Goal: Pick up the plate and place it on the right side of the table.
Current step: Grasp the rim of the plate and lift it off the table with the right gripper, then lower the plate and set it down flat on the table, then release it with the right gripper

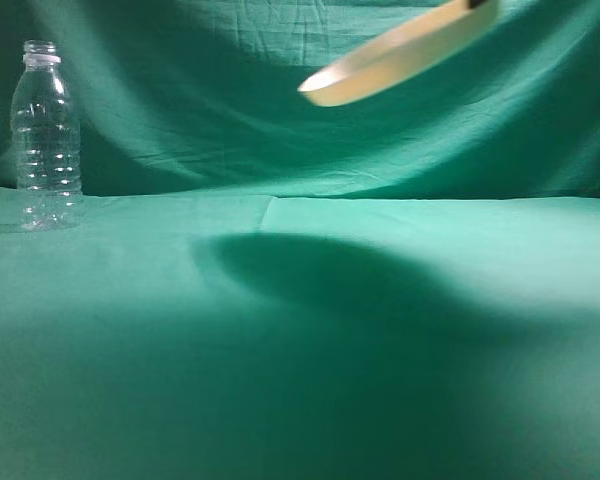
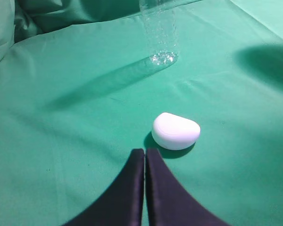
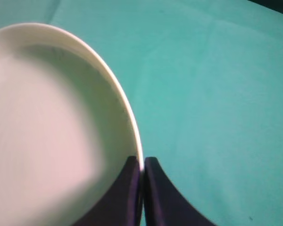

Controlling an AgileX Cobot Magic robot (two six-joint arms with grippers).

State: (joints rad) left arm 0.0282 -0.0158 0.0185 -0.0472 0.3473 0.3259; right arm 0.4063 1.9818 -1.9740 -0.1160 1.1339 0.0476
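The robot's right gripper will release the cream-yellow plate, now tilted high in the air, on the teal cloth (image 1: 571, 238) near the backdrop, far across from the bottle.
The cream-yellow plate (image 1: 405, 52) hangs tilted high in the air at the top of the exterior view, right of centre, with its shadow on the table (image 1: 310, 400) below. In the right wrist view my right gripper (image 3: 142, 161) is shut on the plate's rim (image 3: 130, 117), and the plate (image 3: 47, 122) fills the left half. In the exterior view only a dark bit of that gripper shows at the plate's upper end. My left gripper (image 2: 145, 153) is shut and empty, low over the teal cloth.
A clear plastic bottle (image 1: 46, 135) stands at the far left near the backdrop; its base shows in the left wrist view (image 2: 161, 42). A small white rounded object (image 2: 176, 131) lies on the cloth just ahead of my left gripper.
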